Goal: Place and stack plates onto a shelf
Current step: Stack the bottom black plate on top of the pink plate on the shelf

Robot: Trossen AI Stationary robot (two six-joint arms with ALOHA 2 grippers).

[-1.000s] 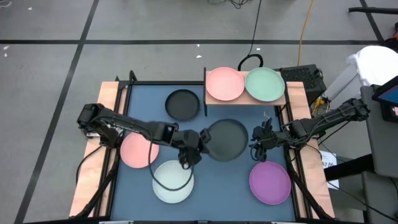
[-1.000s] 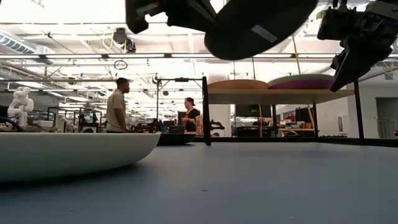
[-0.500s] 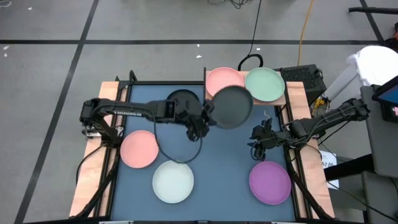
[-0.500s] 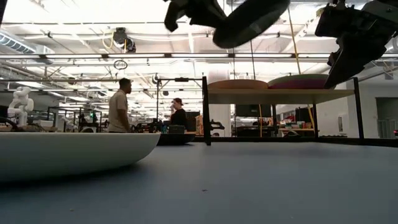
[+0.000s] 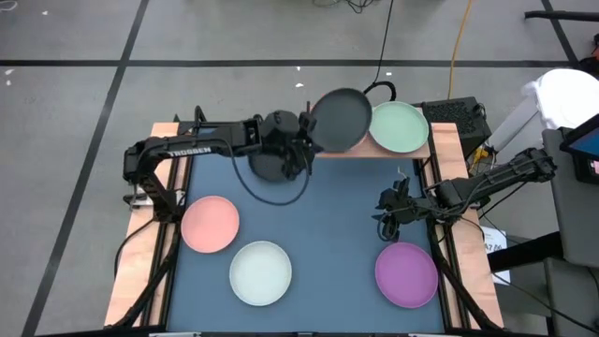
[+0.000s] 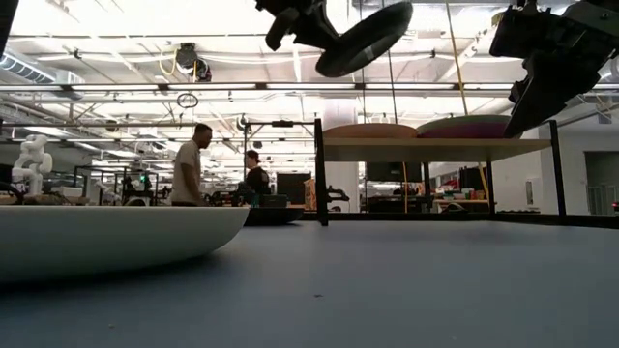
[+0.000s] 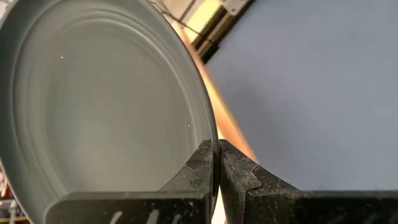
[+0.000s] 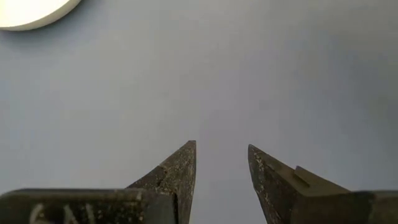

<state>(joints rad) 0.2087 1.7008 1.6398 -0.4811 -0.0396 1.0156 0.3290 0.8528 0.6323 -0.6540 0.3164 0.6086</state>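
Observation:
Next, my left gripper sets the dark grey plate, held in the air over the shelf, down on the shelf's pink plate [image 5: 343,124] beside the pale green plate.
My left gripper [image 5: 307,140] is shut on a dark grey plate [image 5: 342,120] held in the air over the left half of the light-wood shelf [image 5: 374,153]. The plate hides the pink plate [image 6: 370,130] lying on that half. A pale green plate [image 5: 400,126] lies on the shelf's right half, with a purple one under it in the low view [image 6: 484,128]. A second dark grey plate [image 5: 267,167] lies flat on the blue surface, partly under my left arm. My right gripper [image 5: 387,213] is open and empty above the surface at the right. My left gripper pinches the dark grey plate's rim [image 7: 213,138] between its two fingers, one finger [image 7: 198,167] on the inner face and one [image 7: 241,174] on the underside. The fingers come from the table's left. The plate is lifted clear and tilted, its free side higher [image 6: 397,17].
A pink plate [image 5: 210,224], a whitish plate [image 5: 261,272] and a purple plate [image 5: 406,273] lie flat on the blue surface [image 5: 328,225] toward the near edge. Wooden strips [image 5: 140,271] edge the surface left and right. People stand in the room behind [image 6: 189,174].
My left gripper has carried the dark grey plate from above the table's middle toward the far edge, to over the shelf's left half. The plate now covers the pink plate there in the high view and has stayed tilted and clear.

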